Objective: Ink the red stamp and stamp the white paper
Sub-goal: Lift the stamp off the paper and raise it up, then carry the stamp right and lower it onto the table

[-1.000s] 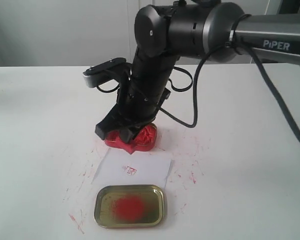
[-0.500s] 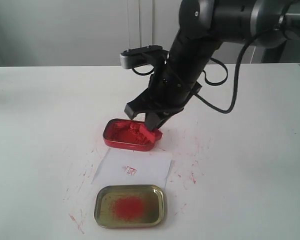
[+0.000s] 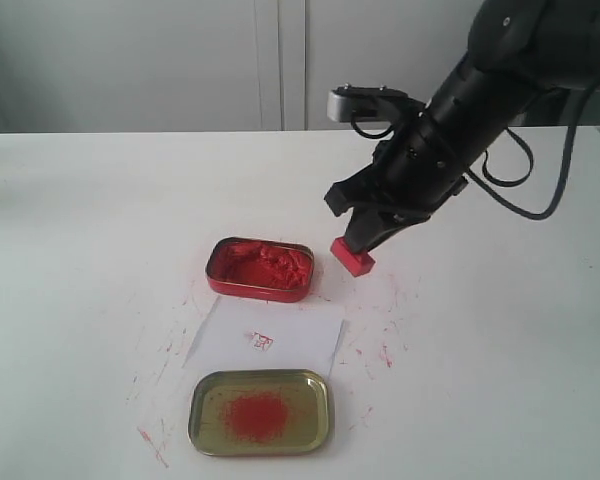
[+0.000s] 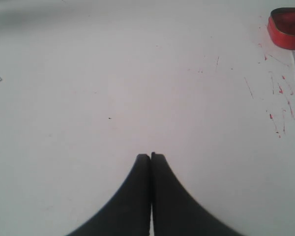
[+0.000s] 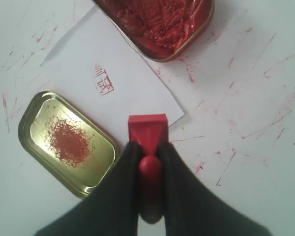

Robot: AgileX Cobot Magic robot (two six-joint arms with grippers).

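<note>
The red stamp will go down from my right gripper on the bare table [image 3: 411,380] next to the gold lid.
My right gripper [image 3: 365,240] [image 5: 148,146] is shut on the knob of the red stamp [image 3: 352,256] [image 5: 147,129]. It holds the stamp in the air just right of the red ink tin [image 3: 260,268] [image 5: 160,24]. The white paper [image 3: 267,336] [image 5: 108,83] lies flat between that tin and the gold lid, with a small red mark [image 3: 261,341] [image 5: 103,80] on it. In the left wrist view my left gripper [image 4: 150,156] is shut and empty over bare white table. It does not show in the exterior view.
A gold tin lid [image 3: 260,411] [image 5: 64,142] with a red smear lies in front of the paper near the table's front edge. Red ink streaks speckle the white tabletop [image 3: 100,230] around the tins. A white wall stands behind the table.
My right arm has lifted out of the red ink tin and swung to the right, carrying the red stamp with it. The tin's paste now shows uncovered.
</note>
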